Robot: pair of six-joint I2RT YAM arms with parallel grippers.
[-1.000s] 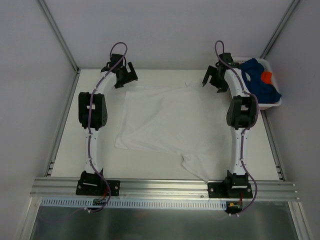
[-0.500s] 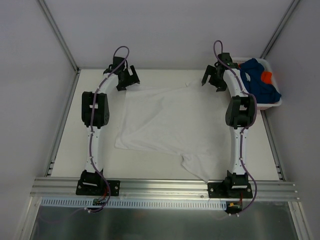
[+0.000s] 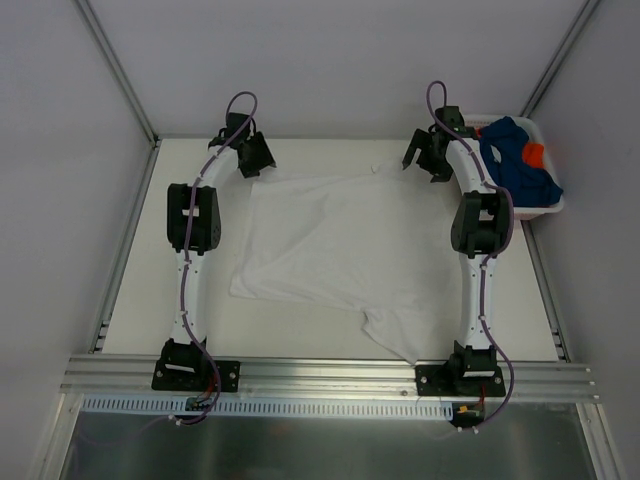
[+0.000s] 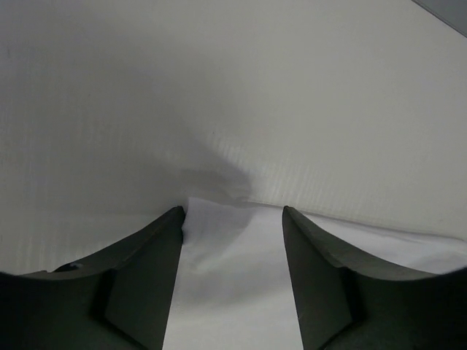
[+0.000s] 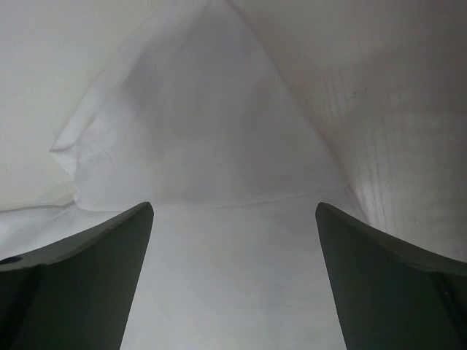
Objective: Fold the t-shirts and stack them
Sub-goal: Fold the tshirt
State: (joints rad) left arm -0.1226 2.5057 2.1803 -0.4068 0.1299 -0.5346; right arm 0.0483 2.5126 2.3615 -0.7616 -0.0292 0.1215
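Observation:
The robot's right gripper will close over the body of the white t-shirt, just on the near side of the far sleeve's seam (image 3: 403, 197) (image 5: 208, 262).
A plain white t-shirt (image 3: 340, 240) lies spread flat on the table (image 3: 300, 330), one sleeve trailing toward the front right. My left gripper (image 3: 260, 163) is open at the shirt's far left corner; in the left wrist view that corner of the shirt (image 4: 230, 277) lies between the fingers, the gripper (image 4: 233, 211) low over it. My right gripper (image 3: 420, 168) is open over the far right corner; in the right wrist view the gripper (image 5: 233, 208) spans wide over the shirt (image 5: 211, 138). A dark blue shirt (image 3: 512, 160) and an orange one (image 3: 534, 155) lie in the basket.
The white plastic basket (image 3: 548, 208) stands at the back right corner beside the right arm. Grey walls close in the back and sides. A metal rail (image 3: 330, 375) runs along the near edge with both arm bases on it.
My left gripper has moved right and down onto the shirt's far left corner. My right gripper has shifted slightly back and stayed over the far right corner. The shirt has not moved.

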